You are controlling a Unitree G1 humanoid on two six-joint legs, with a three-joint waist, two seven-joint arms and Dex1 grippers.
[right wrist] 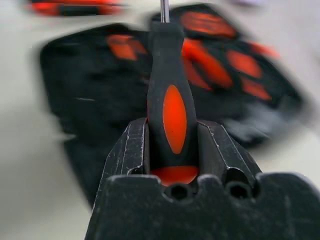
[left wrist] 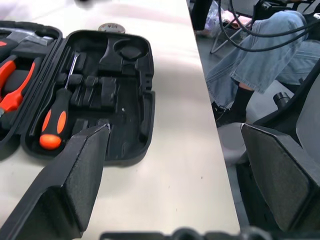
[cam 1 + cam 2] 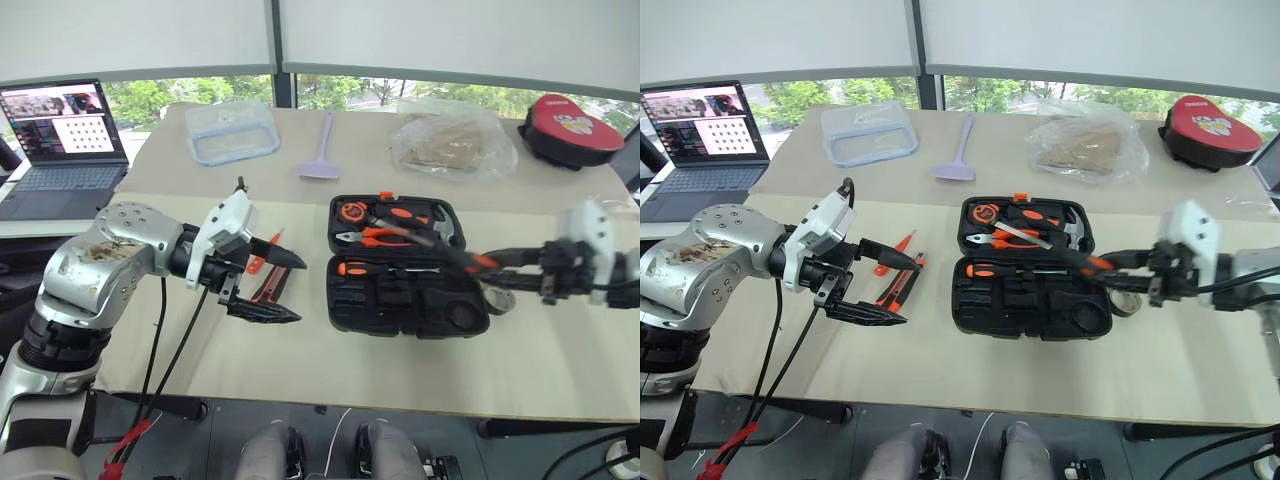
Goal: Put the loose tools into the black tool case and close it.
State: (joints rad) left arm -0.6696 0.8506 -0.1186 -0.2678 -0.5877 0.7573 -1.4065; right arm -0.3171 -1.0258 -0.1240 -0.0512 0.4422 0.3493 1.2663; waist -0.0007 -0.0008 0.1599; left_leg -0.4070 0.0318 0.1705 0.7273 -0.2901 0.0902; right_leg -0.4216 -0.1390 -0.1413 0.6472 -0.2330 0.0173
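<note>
The robot's right gripper needs to set the screwdriver down in the case's near half (image 3: 424, 281) (image 1: 137, 130), next to the other black-and-orange screwdriver.
The black tool case (image 3: 445, 318) lies open at the table's middle. One black-and-orange screwdriver (image 3: 365, 268) sits in a slot of its near half. My right gripper (image 3: 492, 262) is shut on another black-and-orange screwdriver (image 1: 172, 112), held above the case's right side with the shaft pointing over it. A small silver-grey tape roll (image 3: 497, 298) lies on the table just right of the case. My left gripper (image 3: 300, 290) hovers open left of the case, holding nothing. Under it lie the utility knife (image 3: 268, 285) and a slim orange screwdriver (image 3: 262, 258).
A laptop (image 3: 65, 140) stands at the far left. Along the back are a clear lidded container (image 3: 232, 130), a lilac spatula (image 3: 322, 150), a plastic bag (image 3: 452, 145) and a red-lidded round case (image 3: 570, 128). A person's leg in jeans (image 2: 260, 55) is beyond the table's edge.
</note>
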